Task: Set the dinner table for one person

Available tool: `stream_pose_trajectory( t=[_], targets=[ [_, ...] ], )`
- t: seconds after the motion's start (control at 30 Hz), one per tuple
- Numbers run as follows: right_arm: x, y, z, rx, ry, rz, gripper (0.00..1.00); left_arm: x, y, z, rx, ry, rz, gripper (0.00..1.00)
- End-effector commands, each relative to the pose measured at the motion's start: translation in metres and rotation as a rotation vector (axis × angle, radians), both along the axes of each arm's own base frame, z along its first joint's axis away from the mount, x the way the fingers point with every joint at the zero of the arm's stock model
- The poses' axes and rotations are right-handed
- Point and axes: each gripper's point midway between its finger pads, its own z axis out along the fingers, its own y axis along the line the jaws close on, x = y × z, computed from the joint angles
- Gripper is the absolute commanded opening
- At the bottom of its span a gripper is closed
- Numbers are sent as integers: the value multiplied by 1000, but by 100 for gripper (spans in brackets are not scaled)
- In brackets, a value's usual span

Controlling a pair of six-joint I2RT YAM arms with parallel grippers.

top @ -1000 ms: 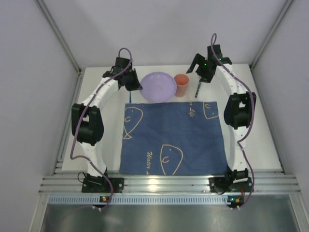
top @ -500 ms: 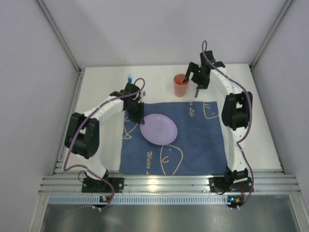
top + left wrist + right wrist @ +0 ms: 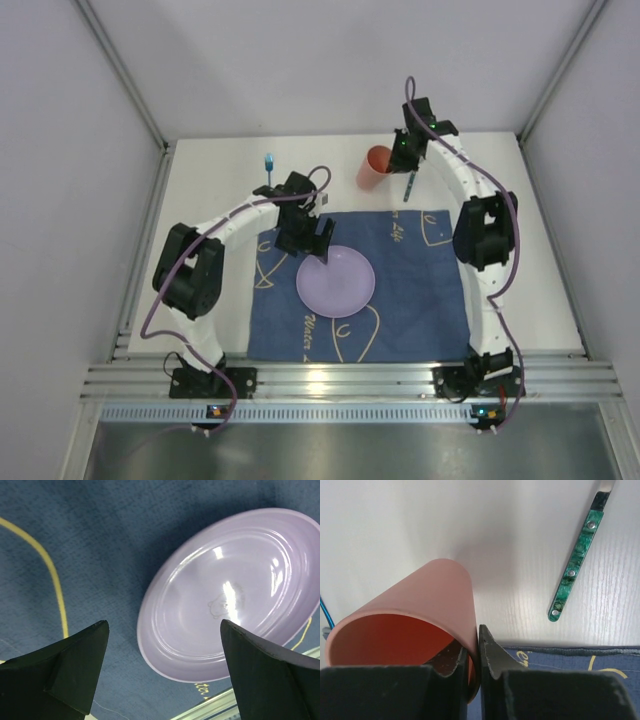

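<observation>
Next, my right gripper sets the orange cup down on the dark blue fish mat (image 3: 411, 237), in the space between the gold lettering and the fish outline.
A lilac plate (image 3: 335, 283) (image 3: 235, 590) lies flat on the dark blue fish mat (image 3: 420, 290) (image 3: 75, 540) that covers the middle of the white dinner table (image 3: 525, 250). My left gripper (image 3: 318, 240) (image 3: 163, 625) hangs open just above the plate's far rim, its fingers apart and touching nothing. At the far side, my right gripper (image 3: 398, 160) (image 3: 479, 630) is shut on the wall of an orange cup (image 3: 377, 167) (image 3: 420, 610), one finger inside and one outside. The cup is tilted.
A green-handled spoon (image 3: 409, 187) (image 3: 572, 572) lies on the white top just right of the cup, beyond the mat's far edge. A blue-handled utensil (image 3: 268, 163) lies at the far left. Grey walls enclose the table, with an aluminium rail (image 3: 350, 380) at the front.
My left arm carried the plate from the far side onto the mat and let go of it, opening wide. My right gripper moved onto the cup, closed on its wall and tipped it.
</observation>
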Motion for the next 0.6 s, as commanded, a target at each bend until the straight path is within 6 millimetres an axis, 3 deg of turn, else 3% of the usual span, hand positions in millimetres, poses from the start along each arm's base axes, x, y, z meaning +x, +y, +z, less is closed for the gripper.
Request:
stream_pose_trajectory(
  t=[0.0, 0.07, 0.13, 0.17, 0.23, 0.27, 0.3, 0.37, 0.4, 0.57],
  targets=[
    [7, -2, 47, -12, -108, -1, 0, 16, 10, 6, 50, -48, 38, 98],
    [2, -13, 73, -24, -151, -3, 0, 22, 11, 8, 48, -71, 48, 98],
    [-8, -24, 79, -51, -152, -14, 0, 26, 13, 8, 53, -77, 57, 98],
    [-16, -36, 99, -75, -184, -27, 0, 30, 15, 8, 57, -79, 73, 98],
    [-33, -53, 92, -131, -152, -52, 0, 35, 18, 8, 55, -80, 97, 98],
    [-44, -60, 105, -147, -169, -60, 0, 41, 21, 10, 46, -88, 122, 98],
    [-58, -69, 90, -184, -116, -68, 0, 45, 23, 10, 43, -93, 141, 98],
    [-76, -74, 93, -195, -108, -80, 0, 58, 31, 14, 20, -105, 197, 98],
    [-88, -79, 75, -211, -59, -85, 0, 63, 34, 15, 14, -110, 218, 98],
    [-114, -88, 42, -239, 35, -120, 0, 97, 60, 12, 23, -87, 368, 98]
  ],
)
